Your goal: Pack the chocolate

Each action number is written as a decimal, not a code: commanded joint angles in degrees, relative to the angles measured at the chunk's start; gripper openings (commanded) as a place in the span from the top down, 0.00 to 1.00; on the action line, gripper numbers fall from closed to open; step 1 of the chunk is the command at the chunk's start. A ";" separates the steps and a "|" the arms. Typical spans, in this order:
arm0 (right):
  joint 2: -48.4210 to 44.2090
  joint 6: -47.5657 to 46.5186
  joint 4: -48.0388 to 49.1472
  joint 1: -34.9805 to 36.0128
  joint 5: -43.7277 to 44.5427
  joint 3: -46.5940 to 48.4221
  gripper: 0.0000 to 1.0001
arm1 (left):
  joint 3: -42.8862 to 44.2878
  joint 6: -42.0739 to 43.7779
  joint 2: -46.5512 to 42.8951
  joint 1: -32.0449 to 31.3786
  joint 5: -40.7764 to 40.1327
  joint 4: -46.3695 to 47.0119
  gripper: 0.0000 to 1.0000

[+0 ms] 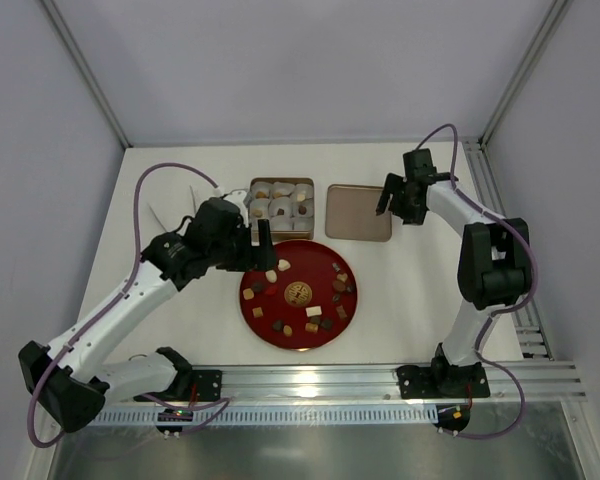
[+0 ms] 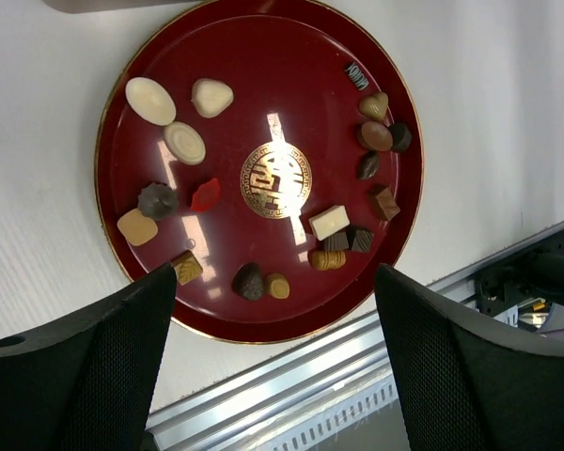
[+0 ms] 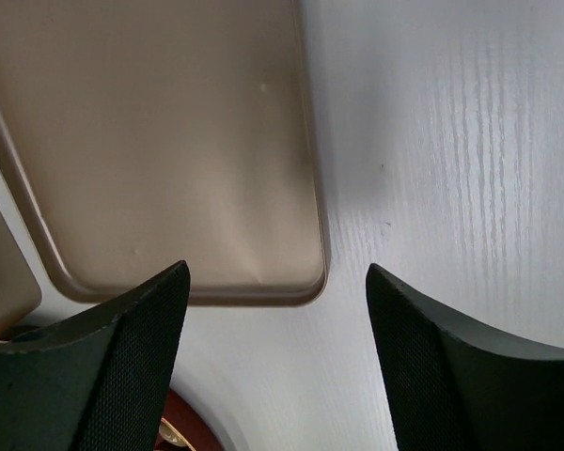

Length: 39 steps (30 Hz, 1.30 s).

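Note:
The lid's edge [image 1: 328, 212] nearest the gold box, on the gold lid, is the next place my left gripper will go to and close on.
Several pieces of chocolate [image 1: 313, 311], dark brown, tan and cream-white, lie scattered on a round red plate [image 1: 298, 270]. More pieces sit in white paper cups inside a gold box [image 1: 282, 180] behind the plate. In the left wrist view the chocolate [image 2: 150, 101] is spread over the plate [image 2: 263, 85]. My left gripper [image 1: 261, 250] [image 2: 277, 357] hangs open above the plate's far left rim, holding nothing. My right gripper [image 1: 390, 205] [image 3: 277, 348] stands open and empty over the bare table, beside the corner of the gold lid [image 3: 150, 141].
The flat gold lid [image 1: 358, 211] lies right of the box. An aluminium rail [image 1: 380, 375] runs along the table's near edge, seen past the plate as the rail [image 2: 291, 376]. White walls close the back and sides. The red plate's edge [image 3: 174, 423] shows low in the right wrist view.

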 commanded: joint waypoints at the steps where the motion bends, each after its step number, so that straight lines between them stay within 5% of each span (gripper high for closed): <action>1: 2.35 -1.64 -2.32 -0.47 0.62 5.02 0.24 | 1.69 0.25 0.61 -1.91 0.76 -0.07 0.16; 9: 8.95 -2.79 -5.14 -2.14 2.64 11.44 0.37 | 3.88 0.16 4.21 -5.79 -2.40 0.28 0.15; 18: 13.17 -3.57 -3.47 -3.20 -1.49 12.76 0.51 | 12.58 0.78 19.15 -6.05 0.13 4.58 0.16; 39: 15.81 -2.96 -4.35 -2.94 -1.14 12.59 0.64 | 29.02 4.20 38.84 -5.96 6.12 10.30 0.16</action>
